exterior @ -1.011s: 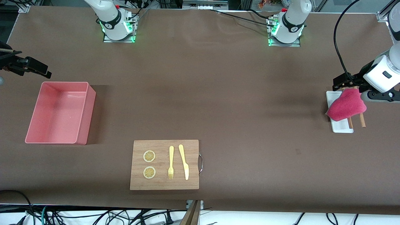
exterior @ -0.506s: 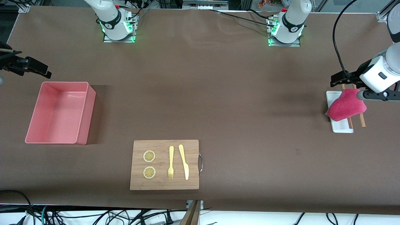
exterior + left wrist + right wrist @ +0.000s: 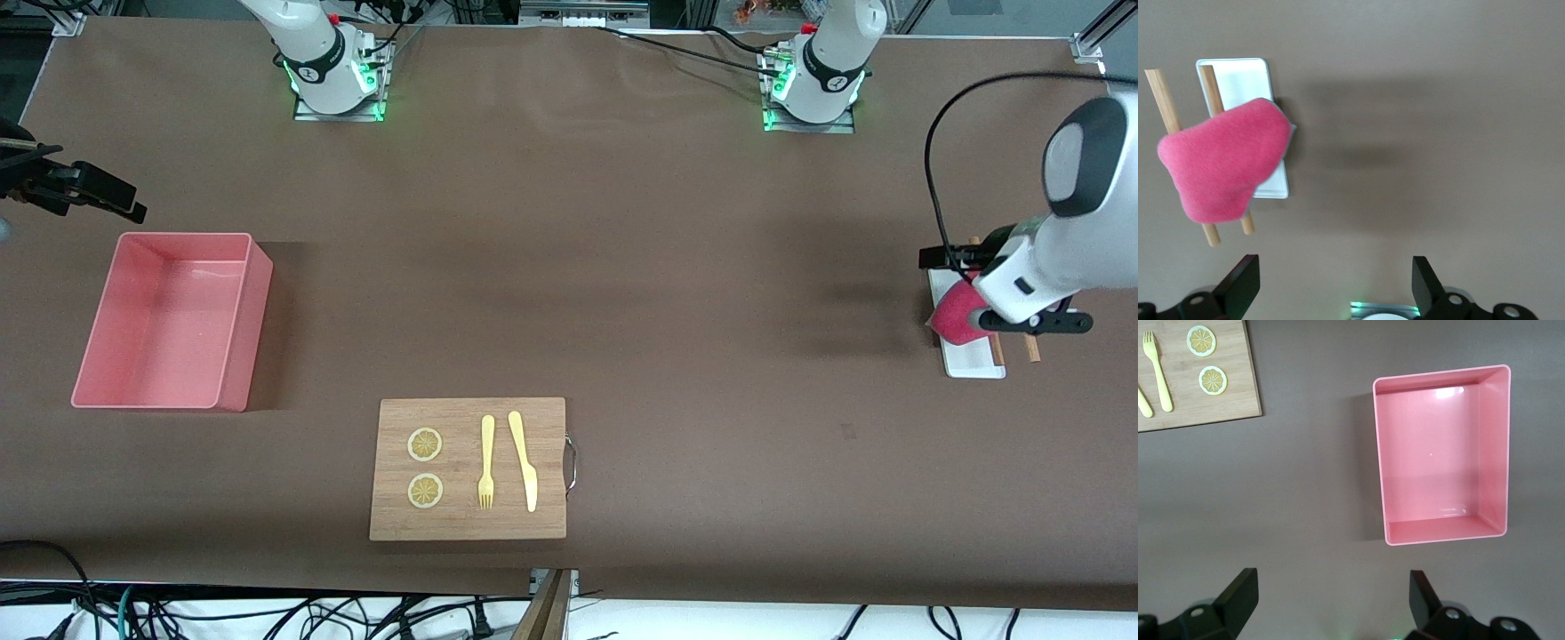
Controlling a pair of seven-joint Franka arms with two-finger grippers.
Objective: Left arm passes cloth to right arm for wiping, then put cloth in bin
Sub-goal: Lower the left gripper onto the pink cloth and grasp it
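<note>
The robot's left gripper should next move to the crimson-pink cloth's edge over the white tray [image 3: 951, 309] [image 3: 1267, 168], beside the wooden sticks, and close there.
The crimson-pink cloth [image 3: 951, 320] [image 3: 1221, 163] lies draped over a small white tray [image 3: 969, 363] [image 3: 1238, 77] and two wooden sticks [image 3: 1161, 93] at the left arm's end of the table. My left gripper [image 3: 953, 260] [image 3: 1335, 290] hovers above the table just beside the cloth, open, with nothing between its fingers. In the front view the left wrist hides most of the cloth. The pink bin [image 3: 258, 311] [image 3: 1379, 453] stands empty at the right arm's end. My right gripper [image 3: 111, 197] [image 3: 1335, 607] waits in the air beside the bin, open and empty.
A wooden cutting board [image 3: 462, 524] [image 3: 1218, 410] lies near the table's front edge, with two lemon slices [image 3: 425, 444], a yellow fork [image 3: 486, 462] and a yellow knife [image 3: 524, 462] on it. Brown table surface stretches between the board, the bin and the tray.
The left arm has swung down over the tray, and its wrist now covers most of the cloth in the front view. The cloth and the right arm have not moved.
</note>
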